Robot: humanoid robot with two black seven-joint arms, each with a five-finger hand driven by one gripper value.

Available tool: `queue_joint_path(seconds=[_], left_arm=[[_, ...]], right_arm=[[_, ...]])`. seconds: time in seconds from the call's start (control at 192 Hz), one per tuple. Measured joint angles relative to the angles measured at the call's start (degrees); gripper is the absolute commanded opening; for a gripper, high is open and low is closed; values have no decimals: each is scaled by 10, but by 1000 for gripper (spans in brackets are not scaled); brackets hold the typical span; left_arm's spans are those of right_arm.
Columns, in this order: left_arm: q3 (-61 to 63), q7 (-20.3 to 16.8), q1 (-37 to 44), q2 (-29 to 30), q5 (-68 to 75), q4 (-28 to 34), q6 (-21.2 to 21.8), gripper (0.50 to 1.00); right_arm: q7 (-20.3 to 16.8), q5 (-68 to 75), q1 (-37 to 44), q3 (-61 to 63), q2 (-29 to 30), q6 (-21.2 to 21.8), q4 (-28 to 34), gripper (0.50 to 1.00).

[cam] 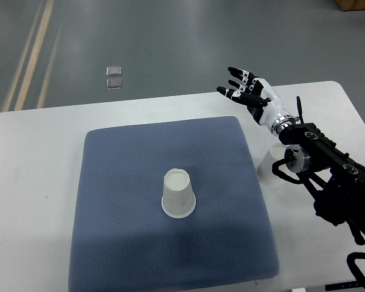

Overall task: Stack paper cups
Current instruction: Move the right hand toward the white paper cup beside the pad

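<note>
I need to next close my right gripper around the upper part of the paper cup (274, 156) on the white table, just off the edge of the blue-grey mat.
A white paper cup (178, 194) stands upside down near the middle of the blue-grey mat (121, 182). A second paper cup (268, 168) sits on the white table just off the mat's right edge, partly hidden under my right forearm. My right hand (243, 87) hovers above the table beyond the mat's far right corner, fingers spread and holding nothing. It is well above and behind the second cup. My left arm does not show.
The white table (36, 182) carries the mat; its far edge runs behind my right hand and its right edge shows at the upper right, clear of my arm. Grey floor with yellow lines and a small square object (114, 78) lies beyond.
</note>
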Motion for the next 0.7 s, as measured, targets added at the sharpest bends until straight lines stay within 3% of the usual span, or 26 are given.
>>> queue_joint_path(seconds=[0.7], left_arm=[[0, 0, 1, 0, -1, 3, 0, 1000]], right_arm=[[3, 0, 5, -3, -2, 8, 2, 926]])
